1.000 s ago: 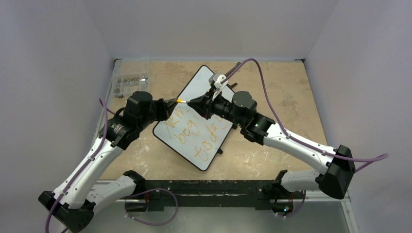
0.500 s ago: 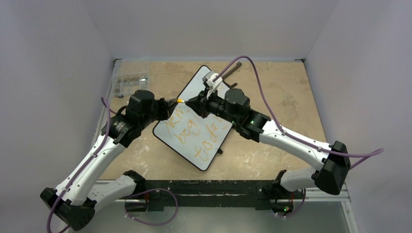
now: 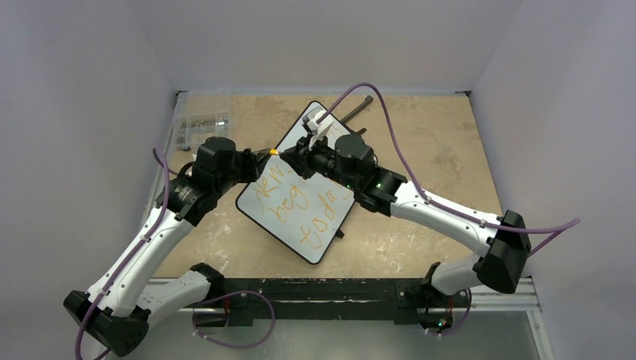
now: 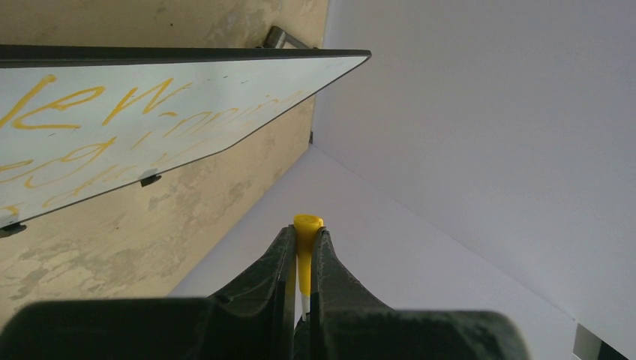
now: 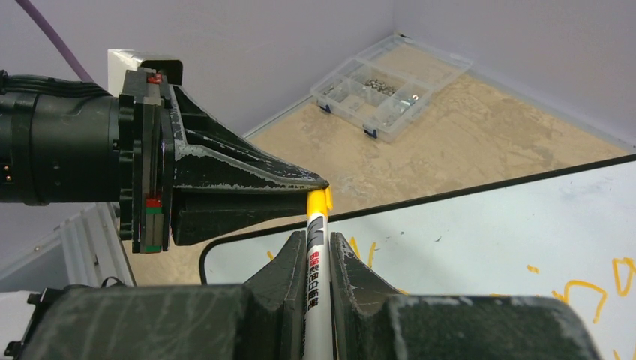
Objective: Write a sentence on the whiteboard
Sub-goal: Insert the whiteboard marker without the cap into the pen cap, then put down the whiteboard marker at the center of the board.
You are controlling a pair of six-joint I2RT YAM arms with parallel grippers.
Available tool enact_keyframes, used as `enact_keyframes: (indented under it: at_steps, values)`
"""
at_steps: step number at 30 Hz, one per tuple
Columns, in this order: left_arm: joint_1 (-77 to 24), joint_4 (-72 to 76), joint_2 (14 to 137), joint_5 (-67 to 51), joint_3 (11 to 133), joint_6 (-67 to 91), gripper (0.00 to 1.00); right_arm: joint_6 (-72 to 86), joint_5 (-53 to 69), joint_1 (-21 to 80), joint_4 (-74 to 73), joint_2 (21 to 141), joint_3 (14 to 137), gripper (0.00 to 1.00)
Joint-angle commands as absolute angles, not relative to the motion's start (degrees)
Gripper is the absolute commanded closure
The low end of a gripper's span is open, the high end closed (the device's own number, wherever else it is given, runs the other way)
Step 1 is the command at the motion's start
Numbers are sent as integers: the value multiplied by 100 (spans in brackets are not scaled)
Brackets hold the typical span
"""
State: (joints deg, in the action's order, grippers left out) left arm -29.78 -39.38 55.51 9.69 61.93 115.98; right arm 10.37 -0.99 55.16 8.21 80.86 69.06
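My right gripper has the pen. I will set it down with that gripper on the bare table [image 3: 394, 210] beside the whiteboard, past the end of the orange sentence.
The whiteboard [image 3: 296, 136] lies at an angle on the table, with the orange sentence [image 3: 294, 201] written on it in three slanted lines. Over its upper left edge both grippers meet tip to tip. My right gripper [image 3: 289, 159] is shut on the white barrel of the pen [image 5: 315, 285]. My left gripper [image 3: 265, 155] is shut on the pen's yellow cap [image 5: 321, 199], which shows between its fingertips [image 4: 306, 229]. Pen and cap are in line and touching. Below the left gripper I see the whiteboard [image 4: 225, 97] and its lettering [image 4: 75, 105].
A clear plastic parts box [image 3: 201, 124] sits at the back left of the table, also seen from the right wrist [image 5: 390, 90]. A dark rod [image 3: 358, 107] lies behind the whiteboard. Grey walls close in on three sides.
My right arm has moved left with the pen, closing the gap to the left gripper. The left arm has barely moved.
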Motion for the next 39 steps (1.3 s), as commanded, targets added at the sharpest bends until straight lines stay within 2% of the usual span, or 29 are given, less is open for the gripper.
enact_keyframes:
  at_steps: [1, 12, 23, 35, 39]
  values:
    - [-3176, -2740, 5480, -281, 6215, 11189, 100, 1500, -392, 5624, 1119, 8486, 7178, 100]
    - [-3208, -2184, 5557, -613, 6178, 10805, 100, 3222, -933, 5616, 1146, 9117, 7681, 100]
    - [-3469, -1926, 5526, -441, 6153, 10689, 100, 4950, -1257, 5549, 915, 9679, 8103, 100]
    - [-3481, -2198, 5223, 133, 6109, 10458, 100, 4717, -1358, 5235, 1189, 8951, 7540, 100]
    - [-3480, -2310, 5103, 435, 6101, 10349, 86, 4551, -1458, 5083, 1088, 8646, 7379, 100]
